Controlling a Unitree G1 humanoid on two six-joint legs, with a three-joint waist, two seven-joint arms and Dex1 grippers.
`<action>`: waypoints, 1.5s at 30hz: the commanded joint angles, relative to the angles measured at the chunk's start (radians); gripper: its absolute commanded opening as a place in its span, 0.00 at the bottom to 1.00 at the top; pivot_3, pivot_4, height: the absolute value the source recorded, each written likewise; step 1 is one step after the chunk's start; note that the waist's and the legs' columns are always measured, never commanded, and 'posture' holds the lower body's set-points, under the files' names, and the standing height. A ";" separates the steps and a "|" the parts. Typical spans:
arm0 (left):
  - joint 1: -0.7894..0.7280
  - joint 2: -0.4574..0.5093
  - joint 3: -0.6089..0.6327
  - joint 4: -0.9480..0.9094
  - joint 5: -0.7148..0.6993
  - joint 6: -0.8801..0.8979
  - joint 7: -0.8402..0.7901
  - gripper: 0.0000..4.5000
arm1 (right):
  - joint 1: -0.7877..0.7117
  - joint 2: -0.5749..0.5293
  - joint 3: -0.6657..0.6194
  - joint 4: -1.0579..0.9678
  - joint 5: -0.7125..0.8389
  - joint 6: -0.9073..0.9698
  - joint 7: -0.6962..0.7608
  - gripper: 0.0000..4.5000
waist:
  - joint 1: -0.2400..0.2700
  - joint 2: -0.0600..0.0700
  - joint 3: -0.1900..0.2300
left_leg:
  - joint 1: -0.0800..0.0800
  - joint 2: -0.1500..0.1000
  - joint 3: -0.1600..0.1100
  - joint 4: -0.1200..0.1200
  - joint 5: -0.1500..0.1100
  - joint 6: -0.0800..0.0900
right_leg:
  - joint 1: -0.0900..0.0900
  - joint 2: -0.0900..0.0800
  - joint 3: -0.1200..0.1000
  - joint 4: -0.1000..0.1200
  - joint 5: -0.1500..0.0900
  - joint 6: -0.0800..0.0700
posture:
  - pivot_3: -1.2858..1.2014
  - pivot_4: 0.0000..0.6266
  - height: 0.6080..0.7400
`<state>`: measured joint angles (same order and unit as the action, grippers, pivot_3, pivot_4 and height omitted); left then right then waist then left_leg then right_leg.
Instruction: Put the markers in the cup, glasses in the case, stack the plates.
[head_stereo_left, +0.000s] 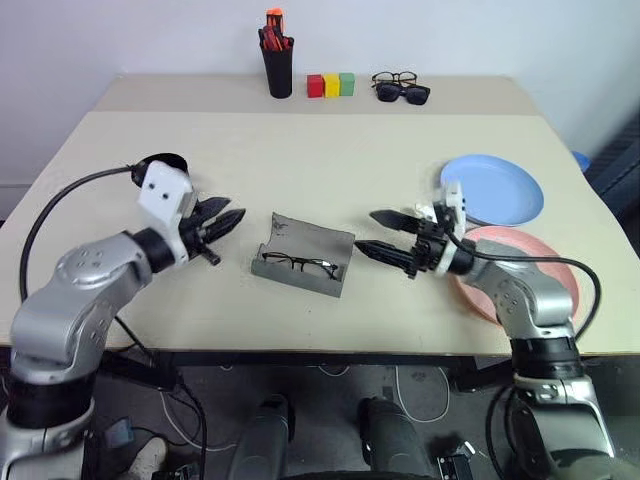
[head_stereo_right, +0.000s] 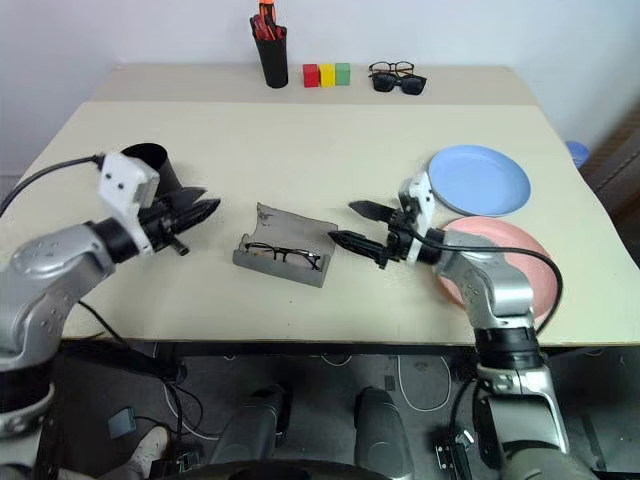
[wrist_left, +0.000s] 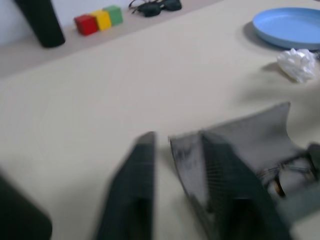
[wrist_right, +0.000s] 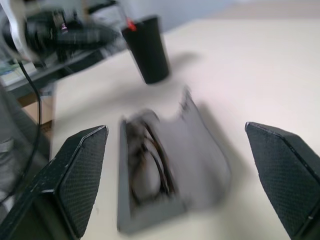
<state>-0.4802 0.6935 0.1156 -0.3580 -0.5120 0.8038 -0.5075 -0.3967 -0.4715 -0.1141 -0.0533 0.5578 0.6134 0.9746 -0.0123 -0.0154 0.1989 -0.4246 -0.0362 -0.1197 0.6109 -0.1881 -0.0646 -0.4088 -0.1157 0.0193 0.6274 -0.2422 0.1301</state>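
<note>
My right gripper next goes to close on the pink plate's rim (head_stereo_left: 465, 295), on the side toward the grey case.
The grey case (head_stereo_left: 303, 255) lies mid-table with its lid standing open, and the black-framed glasses (head_stereo_left: 297, 264) rest inside it. Just to its right, my right gripper (head_stereo_left: 368, 232) is open with nothing between its fingers, pointing at the case. My left gripper (head_stereo_left: 232, 210) is partly closed and empty, a little to the left of the case. Behind it stands the black cup (wrist_right: 147, 50), with a red marker tip (wrist_right: 131, 24) showing at its rim. The light blue plate (head_stereo_left: 492, 188) and the pink plate (head_stereo_left: 520, 270) lie side by side at the right, the pink one partly under my right arm.
Along the back edge stand a black pen holder with orange-red pens (head_stereo_left: 278, 60), three coloured blocks (head_stereo_left: 331, 84) and two other pairs of glasses (head_stereo_left: 400, 86). A black cable (head_stereo_left: 60, 200) loops over the table's left side.
</note>
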 joint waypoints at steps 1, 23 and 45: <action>-0.111 -0.001 -0.070 0.096 0.051 0.003 -0.018 0.06 | 0.031 -0.039 -0.046 -0.083 0.034 0.012 -0.023 1.00 | -0.007 0.000 0.000 | 0.000 0.000 0.000 0.000 0.000 0.000 | 0.000 0.000 0.000 0.000 0.000 0.000 | 0.52 0.24 1.00; -0.853 -0.344 -0.525 1.487 0.627 -0.693 -0.528 0.06 | 0.474 -0.284 -0.209 -0.145 -0.091 -0.435 0.137 1.00 | 0.001 -0.003 0.002 | -0.005 0.000 0.004 0.000 -0.002 0.004 | 0.002 -0.002 -0.001 -0.010 0.000 0.013 | 0.52 0.24 1.00; -0.459 -0.085 -0.486 0.556 0.390 -0.224 -0.968 0.06 | 0.479 -0.268 -0.251 -0.043 -0.077 -0.441 0.073 1.00 | 0.017 -0.002 0.003 | -0.002 0.001 0.004 0.005 -0.002 0.005 | 0.005 -0.002 -0.001 -0.002 -0.001 0.007 | 0.52 0.24 1.00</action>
<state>-0.8772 0.6294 -0.4494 0.2093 -0.0866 0.5667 -1.5335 0.0956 -0.7385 -0.3403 -0.0912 0.4577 0.1778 1.0546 0.0047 -0.0173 0.2022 -0.4267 -0.0355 -0.1160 0.6164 -0.1896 -0.0592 -0.4032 -0.1181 0.0187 0.6245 -0.2428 0.1365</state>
